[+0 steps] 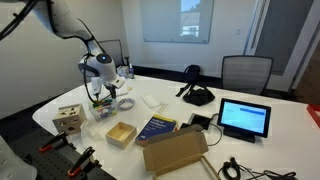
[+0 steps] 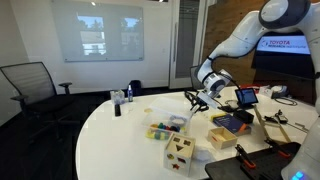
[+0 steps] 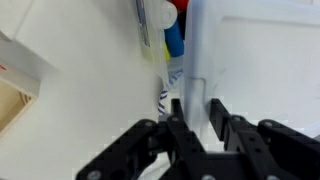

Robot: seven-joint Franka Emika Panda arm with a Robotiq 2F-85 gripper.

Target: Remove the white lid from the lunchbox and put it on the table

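Observation:
Next, I set the white lid down with my gripper on the table (image 1: 140,111) between the round plate and the blue book.
My gripper (image 3: 196,112) is shut on the thin edge of the white lid (image 3: 196,60), which stands on edge between the two black fingers. The lunchbox (image 3: 168,40) lies just beyond, left of the lid, with blue, yellow and red items in it. In both exterior views the gripper (image 1: 99,90) (image 2: 198,99) hangs low over the white table (image 1: 270,150) (image 2: 110,135), near the lunchbox (image 1: 104,107) (image 2: 166,129). The lid can be made out in these views.
A pale wooden cube box (image 1: 68,120) (image 2: 180,152) stands near the table edge. A brown cardboard tray (image 1: 121,133), a blue book (image 1: 156,127), a cardboard box (image 1: 175,150), a tablet (image 1: 244,118) and a thin white sheet (image 1: 151,101) lie around.

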